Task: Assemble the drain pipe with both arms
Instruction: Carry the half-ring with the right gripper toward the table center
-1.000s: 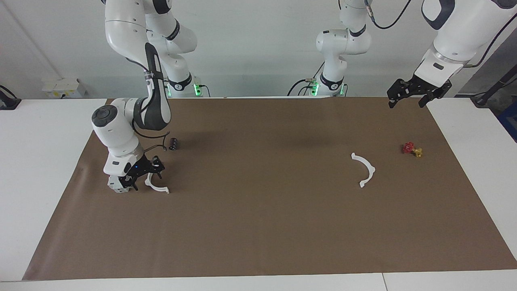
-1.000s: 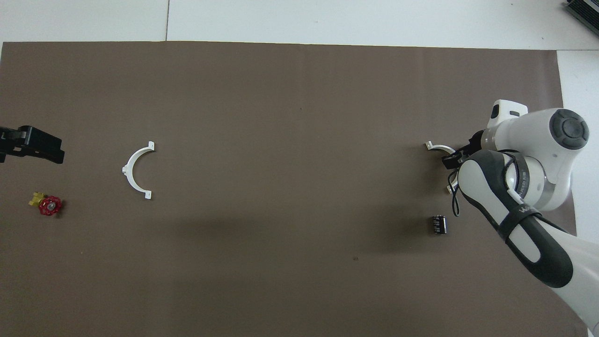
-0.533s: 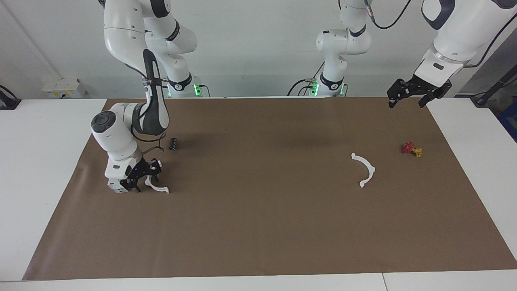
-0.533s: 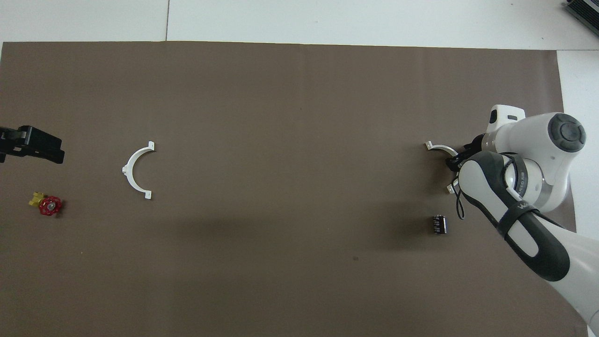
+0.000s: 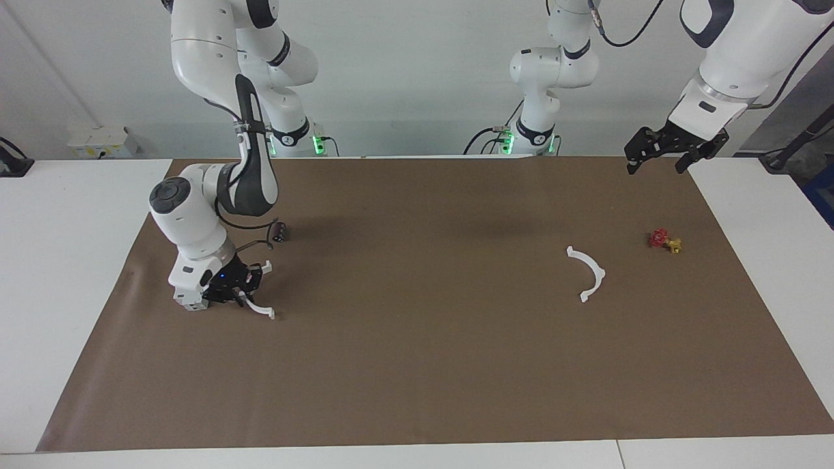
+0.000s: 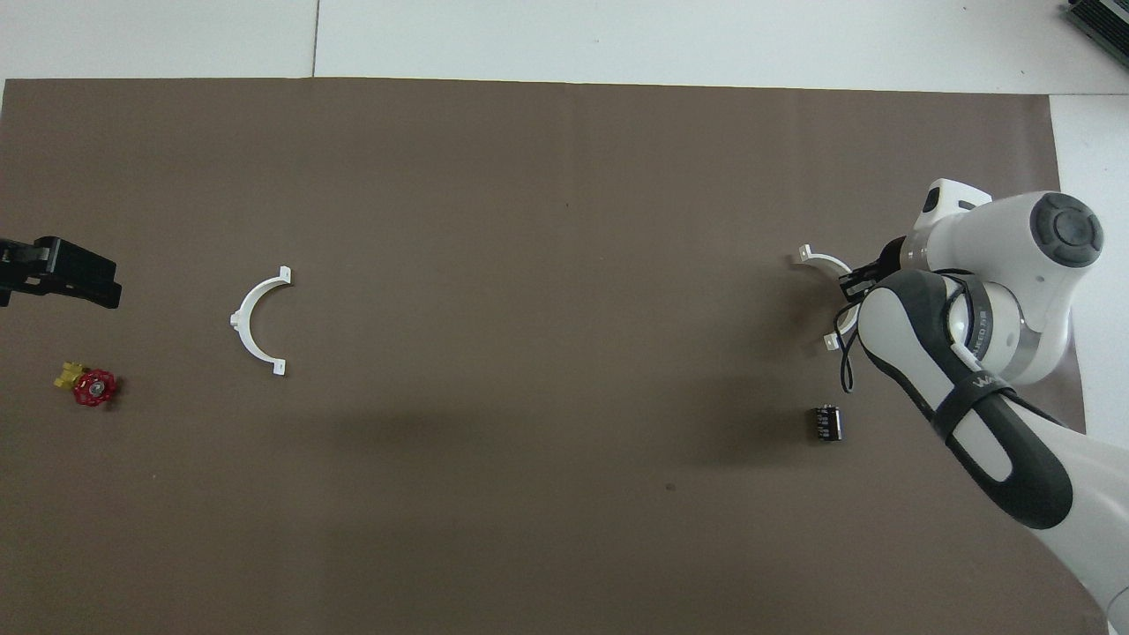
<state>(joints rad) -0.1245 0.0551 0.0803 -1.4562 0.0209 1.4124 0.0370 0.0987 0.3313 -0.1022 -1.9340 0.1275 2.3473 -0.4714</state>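
Observation:
The robot's right gripper should release its white arc on the bare middle of the brown mat (image 6: 556, 330), so that it faces the other arc.
Two white half-circle arcs make up the drain pipe. My right gripper (image 5: 240, 291) is shut on one arc (image 5: 262, 311) at the right arm's end of the brown mat and holds it tilted, one end tab raised. In the overhead view this arc (image 6: 823, 259) sticks out from under the right gripper (image 6: 852, 287). The other arc (image 5: 590, 273) lies flat on the mat toward the left arm's end and also shows in the overhead view (image 6: 254, 323). My left gripper (image 5: 659, 156) waits open in the air over the mat's corner, and its hand shows in the overhead view (image 6: 62, 273).
A small black cylinder (image 5: 281, 232) lies on the mat (image 5: 417, 365) nearer to the robots than the held arc. A red and yellow valve piece (image 5: 664, 241) lies beside the free arc, toward the left arm's end. A grey-white boxy block (image 5: 185, 300) sits at the right wrist.
My right gripper closed on the arc and shifted it a little toward the table's middle, tilting one end up. The left arm and the other arc have not moved.

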